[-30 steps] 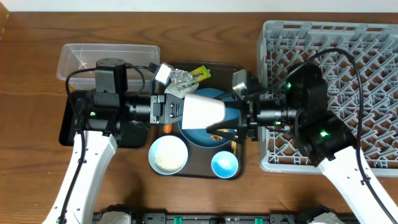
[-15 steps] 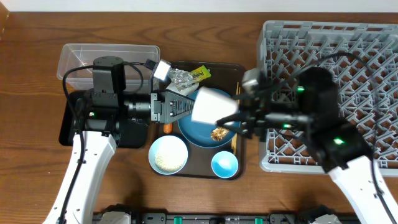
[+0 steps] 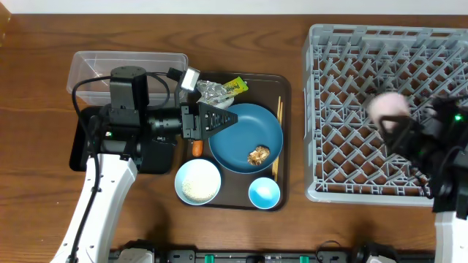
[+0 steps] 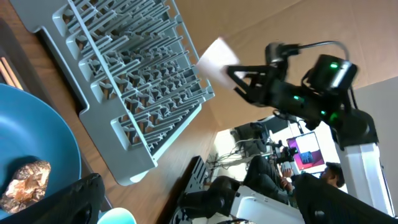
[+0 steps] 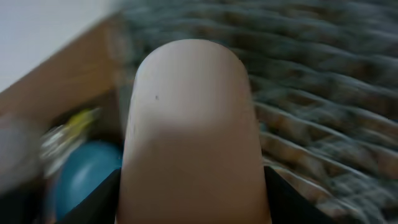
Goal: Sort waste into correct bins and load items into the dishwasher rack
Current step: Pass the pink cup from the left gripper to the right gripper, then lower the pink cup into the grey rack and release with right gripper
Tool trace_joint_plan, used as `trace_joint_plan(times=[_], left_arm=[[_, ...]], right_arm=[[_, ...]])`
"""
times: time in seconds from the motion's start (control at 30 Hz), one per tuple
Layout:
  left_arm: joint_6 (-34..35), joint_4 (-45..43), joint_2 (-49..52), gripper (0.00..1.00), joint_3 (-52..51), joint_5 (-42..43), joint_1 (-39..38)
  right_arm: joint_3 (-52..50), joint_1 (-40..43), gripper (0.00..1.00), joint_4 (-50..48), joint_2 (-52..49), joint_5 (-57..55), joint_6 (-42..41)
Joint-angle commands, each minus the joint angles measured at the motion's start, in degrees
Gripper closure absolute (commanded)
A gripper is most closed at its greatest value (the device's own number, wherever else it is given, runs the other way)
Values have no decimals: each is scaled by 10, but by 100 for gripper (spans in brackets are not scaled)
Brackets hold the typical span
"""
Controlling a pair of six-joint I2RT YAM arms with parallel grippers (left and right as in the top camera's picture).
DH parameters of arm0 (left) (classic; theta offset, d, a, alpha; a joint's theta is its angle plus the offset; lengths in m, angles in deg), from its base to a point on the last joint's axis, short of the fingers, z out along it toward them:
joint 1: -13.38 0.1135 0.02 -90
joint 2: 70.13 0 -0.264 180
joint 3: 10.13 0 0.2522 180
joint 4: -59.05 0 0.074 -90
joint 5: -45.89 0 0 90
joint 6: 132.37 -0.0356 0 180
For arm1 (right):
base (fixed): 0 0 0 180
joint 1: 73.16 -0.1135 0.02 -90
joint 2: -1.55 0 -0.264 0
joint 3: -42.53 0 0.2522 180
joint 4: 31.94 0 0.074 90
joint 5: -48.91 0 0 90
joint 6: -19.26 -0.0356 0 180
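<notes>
The small pink cup, now held above the grey rack, will go down between the wires of the grey dishwasher rack's front half (image 3: 390,138), set there by my right gripper.
My right gripper (image 3: 393,120) is shut on the small pink cup (image 3: 387,107) and holds it above the right part of the grey dishwasher rack (image 3: 329,73); this arm is blurred. In the right wrist view the cup (image 5: 189,124) fills the space between the fingers (image 5: 99,202). My left gripper (image 3: 216,120) stands open and empty over the left rim of the dark-blue plate (image 3: 241,135), which carries a brown food lump (image 3: 257,155). A white bowl with rice (image 3: 197,183), a light-blue cup (image 3: 264,192), chopsticks (image 3: 278,139), a carrot stick (image 3: 196,148), foil (image 3: 212,91) and a sachet (image 3: 235,86) lie on the brown tray.
The clear tub (image 3: 88,66) stands at the back left. The black tray (image 3: 79,150) lies in front of it, mostly under my left arm. The brown serving tray (image 3: 287,84) sits just left of the rack's wall. Wooden tabletop surrounds everything.
My left gripper opened and let go of the pink cup. The right arm swung the cup from above the plate rightward to over the rack.
</notes>
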Motion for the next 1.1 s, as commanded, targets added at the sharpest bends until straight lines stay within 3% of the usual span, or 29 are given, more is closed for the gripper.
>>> trace_joint_plan(times=[0.0,0.23,0.5,0.93,0.97,1.0,1.07], left_arm=[[5,0,-7,2,6,-5,-1],[5,4,-7,2,6,-5,-1],[5,6,-7,2,6,-5,-1],[5,6,-7,2,6,-5,-1],[5,6,-7,2,6,-5,-1],[5,6,-7,2,6,-5,-1],[5,6,-7,2,6,-5,-1]], right_arm=[[7,51,65,14,-33,-131,-52],[7,92,65,37,-128,-118,-52],[7,90,63,51,-219,-28,-29],[10,90,64,62,-221,-17,-15],[10,90,57,57,-222,-16,-15],[10,90,36,51,-222,-16,-15],[10,90,10,39,-222,-16,-16]])
